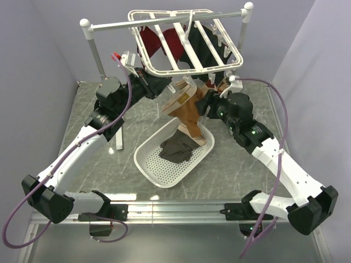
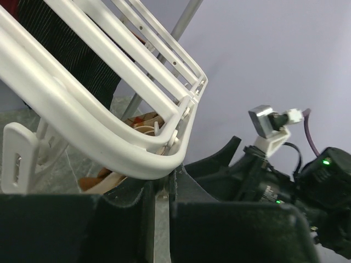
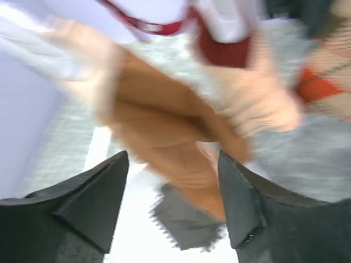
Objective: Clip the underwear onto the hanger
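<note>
The underwear's loose waistband end hangs down below the clip in my left gripper. My right gripper will pinch the waistband (image 1: 183, 99) by its label and lift it to the clip.
The white hanger (image 1: 186, 41) hangs from the grey rail. Its front corner (image 2: 109, 142) fills the left wrist view. The rust-brown underwear (image 1: 186, 112) hangs under that corner and trails down to the basket. It shows blurred in the right wrist view (image 3: 164, 126). My left gripper (image 1: 159, 86) sits just under the frame's corner. Its jaws (image 2: 162, 183) are almost closed, with a small white clip part in the narrow gap. My right gripper (image 1: 202, 105) is beside the underwear on the right. It is open (image 3: 173, 159), with the cloth just beyond its fingertips, not pinched.
A white perforated basket (image 1: 148, 164) lies on the marble table with a dark grey garment (image 1: 176, 149) in it. Red (image 1: 156, 41) and black (image 1: 200, 49) clothes hang from the hanger. The grey rail (image 1: 164, 21) with ball ends stands at the back.
</note>
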Controlling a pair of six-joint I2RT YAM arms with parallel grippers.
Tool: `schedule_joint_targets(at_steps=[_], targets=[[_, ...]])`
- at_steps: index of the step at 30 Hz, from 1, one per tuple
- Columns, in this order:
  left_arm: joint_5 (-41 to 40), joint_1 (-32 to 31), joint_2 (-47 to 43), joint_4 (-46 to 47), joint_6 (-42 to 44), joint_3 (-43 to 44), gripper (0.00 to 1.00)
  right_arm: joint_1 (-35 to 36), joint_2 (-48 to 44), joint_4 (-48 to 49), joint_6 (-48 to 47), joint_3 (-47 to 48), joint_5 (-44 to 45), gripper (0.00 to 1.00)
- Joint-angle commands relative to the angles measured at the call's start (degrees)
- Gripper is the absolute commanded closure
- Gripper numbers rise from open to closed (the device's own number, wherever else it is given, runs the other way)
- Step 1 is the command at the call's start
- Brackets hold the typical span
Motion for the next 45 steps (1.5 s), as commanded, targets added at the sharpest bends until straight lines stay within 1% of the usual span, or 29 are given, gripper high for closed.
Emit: schedule_joint_targets(at_steps=[1, 2, 4, 6, 9, 11, 13, 14, 15, 16, 17, 18, 20, 21, 23, 24, 25, 27, 28, 29, 32, 38, 42, 45], targets=[[0.39, -0.33, -1.10, 0.09, 0.18, 0.43, 1.00, 5.31, -0.68, -7.14, 8.21, 5.34, -2.50, 0.25], [0.56, -0.33, -1.01, 0.00, 0.27, 0.70, 1.00, 8.20, -0.33, -7.15, 10.70, 4.03, -1.35, 0.24], [0.13, -0.33, -0.75, 0.00, -0.08, 1.05, 1.00, 9.11, 2.74, -6.45, 16.40, 2.18, -1.17, 0.19], [0.39, -0.24, -0.74, 0.17, -0.34, 1.23, 1.00, 9.03, 7.12, -4.34, 19.32, 0.68, -0.55, 0.14], [0.04, -0.33, -1.10, -0.44, -0.08, 1.14, 1.00, 9.03, 11.62, 2.24, 19.43, 1.99, 2.34, 0.11], [-0.05, -0.24, -1.45, -0.79, 0.09, 0.88, 1.00, 9.02, 13.73, 6.71, 17.68, 4.35, 4.36, 0.11], [-0.22, -0.33, -1.45, -1.05, -0.08, 0.88, 1.00, 8.59, 16.19, 9.28, 15.83, 5.33, 6.47, 0.14], [-0.31, -0.33, -1.54, -0.71, -0.08, 0.88, 1.00, 8.24, 17.24, 11.03, 15.13, 5.59, 6.91, 0.28], [-0.23, -0.33, -1.45, -0.70, -0.08, 0.96, 1.00, 7.45, 17.34, 12.70, 14.95, 5.51, 6.57, 0.37], [-0.31, -0.33, -1.45, -0.62, -0.26, 1.05, 1.00, 5.62, 17.34, 13.68, 14.60, 5.25, 5.26, 0.49], [-0.31, -0.33, -1.45, -0.53, -0.26, 1.05, 1.00, 4.90, 16.21, 16.21, 13.90, 3.85, 4.47, 0.79], [-0.40, -0.33, -1.54, -0.61, -0.26, 0.88, 1.00, 4.46, 15.50, 16.84, 13.19, 3.14, 4.63, 0.88], [-0.31, -0.24, -1.62, -0.62, 0.09, 0.61, 1.00, 3.06, 14.18, 17.90, 10.30, 1.65, 2.10, 1.00], [-0.49, -0.33, -1.54, -0.88, 0.18, 0.61, 1.00, 2.70, 12.78, 17.73, 8.89, 1.21, 1.74, 1.00], [-0.23, -0.33, -1.62, -0.88, 0.27, 0.35, 1.00, 0.86, 9.89, 20.43, 6.78, -1.85, -3.43, 1.00], [-0.22, -0.24, -1.80, -0.79, 0.18, 0.26, 1.00, 0.59, 8.74, 21.24, 4.59, -2.92, -4.50, 1.00], [0.04, -0.24, -1.80, -0.62, 0.09, 0.09, 1.00, 0.33, 7.60, 22.11, 3.18, -3.89, -8.51, 1.00], [0.39, -0.24, -1.80, -0.62, -0.08, -0.18, 1.00, -0.29, 4.34, 23.18, -0.33, -6.00, -11.88, 1.00], [1.00, -0.24, -1.89, -0.27, -0.17, -0.61, 1.00, -0.55, 3.29, 23.87, -0.87, -6.87, -13.89, 1.00], [1.35, -0.24, -1.97, 0.08, -0.26, -0.97, 1.00, -1.08, 1.62, 25.62, -1.40, -8.28, -18.00, 1.00], [2.85, -0.24, -1.98, 0.79, -0.70, -2.02, 1.00, -1.43, 0.38, 25.55, -1.93, -8.29, -22.24, 1.00], [4.61, -0.24, -1.89, 1.40, -1.22, -3.43, 1.00, -1.44, 0.47, 27.57, 0.79, -8.55, -24.11, 1.00], [7.06, -0.06, -2.06, 3.95, -3.07, -4.83, 1.00, -1.52, 1.25, 28.19, 2.98, -8.03, -24.90, 1.00], [7.42, -0.06, -1.80, 4.04, -3.86, -4.92, 1.00, -1.52, 1.70, 28.45, 4.57, -7.24, -24.81, 1.00]])
